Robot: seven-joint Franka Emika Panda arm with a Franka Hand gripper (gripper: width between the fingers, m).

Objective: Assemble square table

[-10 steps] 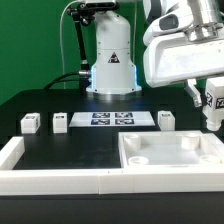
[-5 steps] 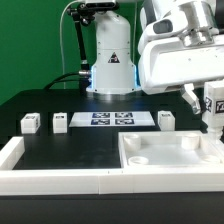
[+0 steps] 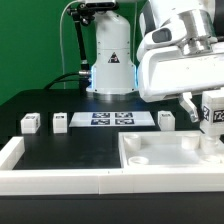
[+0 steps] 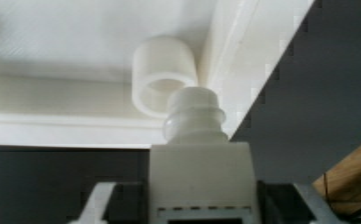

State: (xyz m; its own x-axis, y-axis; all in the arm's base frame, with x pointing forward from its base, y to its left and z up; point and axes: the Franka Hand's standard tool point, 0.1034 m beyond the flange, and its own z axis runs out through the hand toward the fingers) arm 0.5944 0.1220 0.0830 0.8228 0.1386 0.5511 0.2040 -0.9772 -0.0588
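Observation:
Next, my gripper releases the white leg post standing upright in the table top's round corner socket (image 3: 209,156) (image 4: 161,95), above the post's threaded tip.
The square table top (image 3: 160,160) is a white tray-like slab lying at the front on the exterior view's right. My gripper (image 3: 212,118) hangs over its near right corner, shut on a white tagged leg post (image 3: 218,112). In the wrist view the leg post (image 4: 198,150) sits between my gripper's (image 4: 202,205) jaws. Its narrow threaded tip points at the round raised corner socket (image 4: 159,75) of the table top (image 4: 70,50). Whether the tip touches the socket I cannot tell.
Three loose leg posts stand behind the slab: two (image 3: 30,123) (image 3: 60,122) on the exterior view's left and one (image 3: 165,119) on the right. The marker board (image 3: 112,119) lies between them. A long low white wall (image 3: 40,180) borders the front left.
My arm has come down and a little forward with the leg post in the gripper. The slab and the loose posts have not moved.

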